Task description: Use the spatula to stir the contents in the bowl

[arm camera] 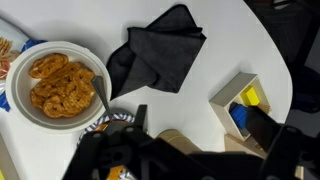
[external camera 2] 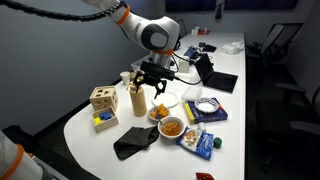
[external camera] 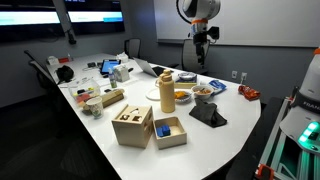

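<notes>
The spatula's handle (external camera: 194, 95) (arm camera: 106, 108) reaches into the white bowl, while its blade lies over the orange dish. My gripper will move to the handle's end in the white bowl next and close on it there.
The bowl (arm camera: 60, 85) is small, pale-rimmed and full of orange-brown pieces; it lies at the left of the wrist view. A grey spatula (arm camera: 98, 92) leans on its right rim with the handle pointing into the bowl. My gripper (arm camera: 200, 122) is open and empty, off to the right of the bowl, with a tan canister top (arm camera: 175, 140) below it between the fingers. In both exterior views the gripper (external camera 2: 152, 88) (external camera: 201, 55) hangs well above the table, up and away from the bowl (external camera 2: 172, 127) (external camera: 203, 91).
A crumpled black cloth (arm camera: 155, 55) (external camera 2: 135, 142) lies beside the bowl. A wooden box (arm camera: 245, 105) holds blue and yellow blocks. The cream-yellow canister (external camera: 166, 90), a shallow blue-and-white dish of orange pieces (external camera: 181, 95) and a blue snack bag (external camera: 217, 87) crowd the bowl. The table edge (external camera 2: 80, 135) curves nearby.
</notes>
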### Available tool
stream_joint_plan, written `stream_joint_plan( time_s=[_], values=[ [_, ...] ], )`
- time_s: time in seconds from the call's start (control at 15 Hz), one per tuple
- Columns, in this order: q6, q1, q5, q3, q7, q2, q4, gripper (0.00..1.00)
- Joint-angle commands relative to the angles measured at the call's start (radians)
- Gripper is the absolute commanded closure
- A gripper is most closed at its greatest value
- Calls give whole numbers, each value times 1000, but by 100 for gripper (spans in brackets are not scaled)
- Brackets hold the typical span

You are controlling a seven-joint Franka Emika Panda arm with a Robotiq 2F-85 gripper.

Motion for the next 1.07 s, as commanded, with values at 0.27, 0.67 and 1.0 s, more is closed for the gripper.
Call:
stream_joint_plan(
  time_s=[0.27,0.67,1.0],
  values=[
    [-35,-133,68,57,-90,289,203,0],
    [-44,-207,80,105,-103,443,321,0],
    [-54,-240,76,123,-90,535,375,0]
  ],
)
